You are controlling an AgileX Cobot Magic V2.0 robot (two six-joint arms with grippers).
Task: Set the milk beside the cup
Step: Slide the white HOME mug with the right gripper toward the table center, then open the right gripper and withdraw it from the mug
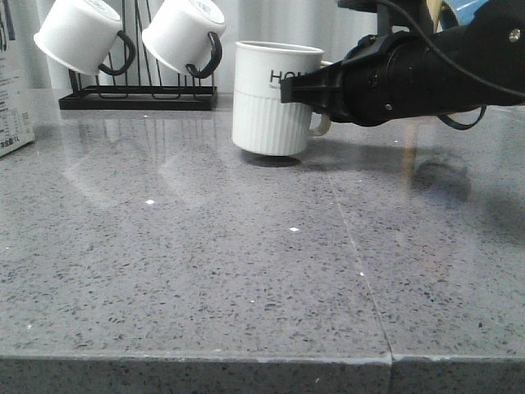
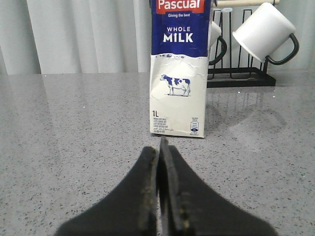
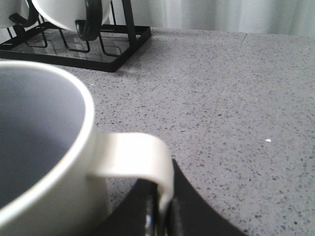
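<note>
The milk carton has the blue band point(image 1: 6, 20) point(image 2: 178, 39) above the printed cow. My left gripper goes there next and closes on it.
The cup point(image 1: 271, 98), a white ribbed mug lettered "HOME", is held upright just above the middle back of the grey counter. My right gripper point(image 1: 308, 94) is shut on its white loop handle point(image 3: 142, 162), with a finger on each side of the handle in the right wrist view point(image 3: 162, 209). The milk point(image 2: 178, 73), a tall white carton with a blue "WHOLE MILK" band and a cow, stands upright at the far left point(image 1: 12, 90), cut off by the frame. My left gripper point(image 2: 160, 150) is shut and empty, a short way in front of the milk.
A black wire rack point(image 1: 135, 97) at the back left holds two plain white mugs with black handles point(image 1: 82, 33) point(image 1: 184, 33); it stands to the left of the cup, a little further back, and beside the milk point(image 2: 261, 32). The counter's front edge point(image 1: 262, 361) runs along the bottom.
</note>
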